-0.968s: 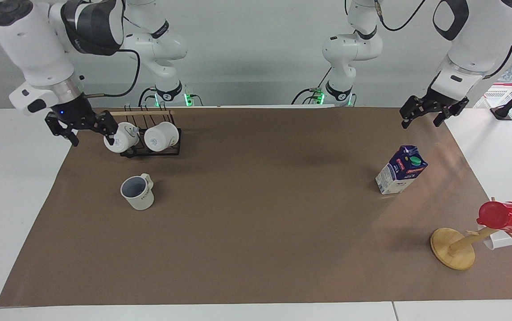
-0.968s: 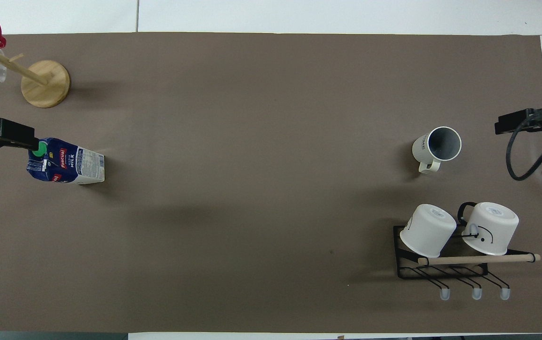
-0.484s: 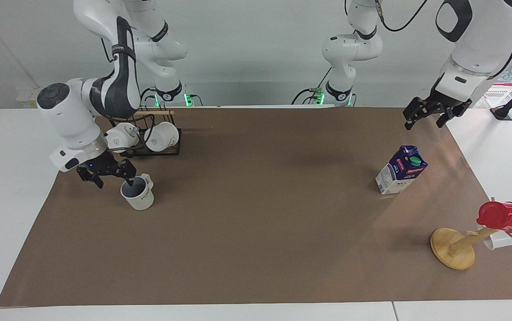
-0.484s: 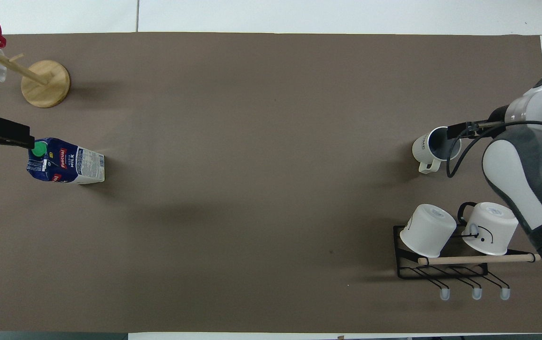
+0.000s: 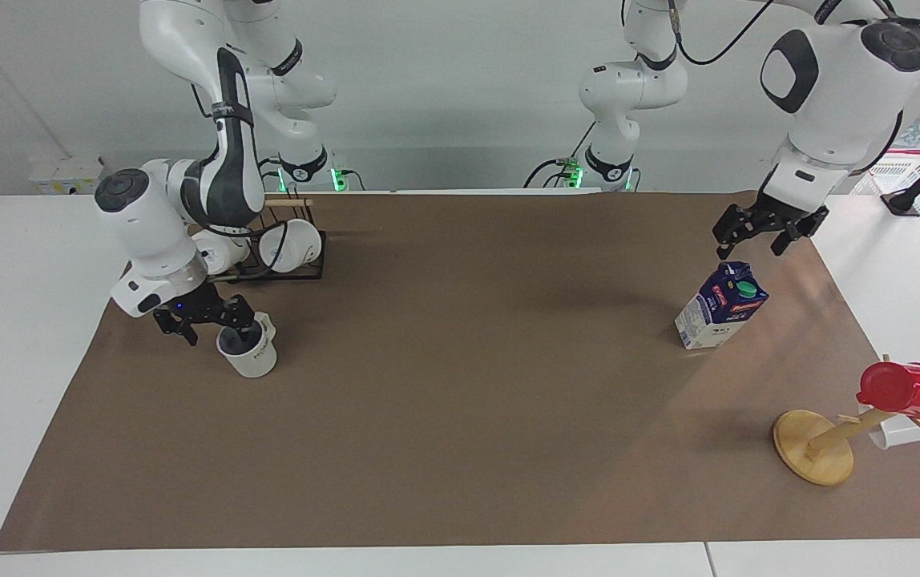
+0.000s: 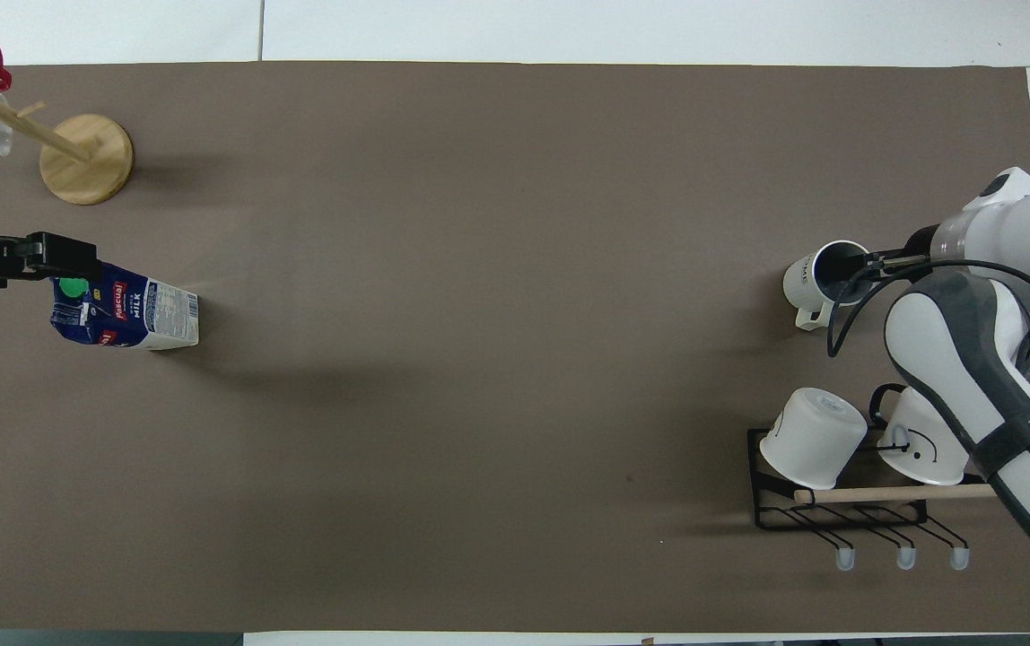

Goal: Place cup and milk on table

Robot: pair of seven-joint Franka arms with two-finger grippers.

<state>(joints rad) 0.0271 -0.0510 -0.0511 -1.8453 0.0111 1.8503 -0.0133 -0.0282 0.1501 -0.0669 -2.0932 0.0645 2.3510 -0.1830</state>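
The left gripper will grasp the milk's top (image 6: 72, 287), near the green cap.
The cream-white cup (image 5: 252, 358) stands upright on the brown sheet of the table (image 5: 460, 449), toward the right arm's end; it also shows in the overhead view (image 6: 813, 279). My right gripper (image 5: 205, 327) is low at the cup and open, with one finger in the cup's mouth (image 6: 869, 263) and the other outside its wall. The milk (image 5: 719, 310) stands on the sheet toward the left arm's end and shows in the overhead view (image 6: 134, 314). My left gripper (image 5: 751, 240) is open, just above the carton's top (image 6: 66, 262).
A black wire rack (image 5: 272, 272) with two white mugs stands nearer to the robots than the cup (image 6: 838, 516). A wooden mug tree (image 5: 815, 449) with a red cup (image 5: 905, 389) stands farther from the robots than the milk (image 6: 86, 159).
My right gripper came down from beside the cup and put one finger into its mouth. My left gripper moved down to just above the milk carton.
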